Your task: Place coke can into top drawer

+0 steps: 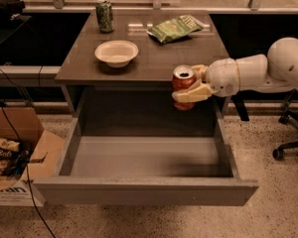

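The robot's gripper will set the coke can down near the middle of the open top drawer's grey bottom point(169, 158).
The coke can point(182, 82), red with a silver top, is held upright in my gripper point(189, 85), whose cream fingers point(194, 92) are shut around it. The white arm reaches in from the right. The can hangs in the air in front of the cabinet top's front edge, above the back right part of the top drawer point(144, 190). The drawer is pulled fully open, grey and wide, and nothing shows inside it.
On the cabinet top point(144, 66) stand a white bowl point(116, 52), a green patterned can point(105, 15) at the back left and a green chip bag point(176, 28). A cardboard box point(15, 157) sits on the floor at left, an office chair base point(290, 145) at right.
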`<state>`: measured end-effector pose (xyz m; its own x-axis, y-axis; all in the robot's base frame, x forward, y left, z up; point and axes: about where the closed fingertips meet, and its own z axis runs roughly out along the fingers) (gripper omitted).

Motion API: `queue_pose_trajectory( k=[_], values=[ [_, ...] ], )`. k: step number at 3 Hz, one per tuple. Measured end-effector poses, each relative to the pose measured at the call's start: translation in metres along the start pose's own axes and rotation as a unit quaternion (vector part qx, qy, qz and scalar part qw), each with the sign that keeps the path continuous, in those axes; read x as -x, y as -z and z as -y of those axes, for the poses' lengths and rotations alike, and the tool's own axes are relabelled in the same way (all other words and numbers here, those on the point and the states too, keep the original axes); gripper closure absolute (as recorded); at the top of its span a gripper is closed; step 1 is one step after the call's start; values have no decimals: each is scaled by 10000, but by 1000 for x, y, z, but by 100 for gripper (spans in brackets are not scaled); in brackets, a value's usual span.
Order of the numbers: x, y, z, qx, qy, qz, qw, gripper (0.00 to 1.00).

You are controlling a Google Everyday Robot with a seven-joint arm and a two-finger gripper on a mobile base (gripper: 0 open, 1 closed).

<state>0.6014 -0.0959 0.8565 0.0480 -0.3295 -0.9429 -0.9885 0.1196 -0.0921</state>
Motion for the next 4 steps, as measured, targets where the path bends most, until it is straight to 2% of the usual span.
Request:
queue_pose_trajectory(
  k=[2,3,4],
  values=[
    [-66,-5,-28,-26,-386,-47,9992,100],
    [-107,-11,-46,-24,-1085,589,9923,100],
    [-103,-14,-45,-4,-1004,509,9936,100]
  ],
)
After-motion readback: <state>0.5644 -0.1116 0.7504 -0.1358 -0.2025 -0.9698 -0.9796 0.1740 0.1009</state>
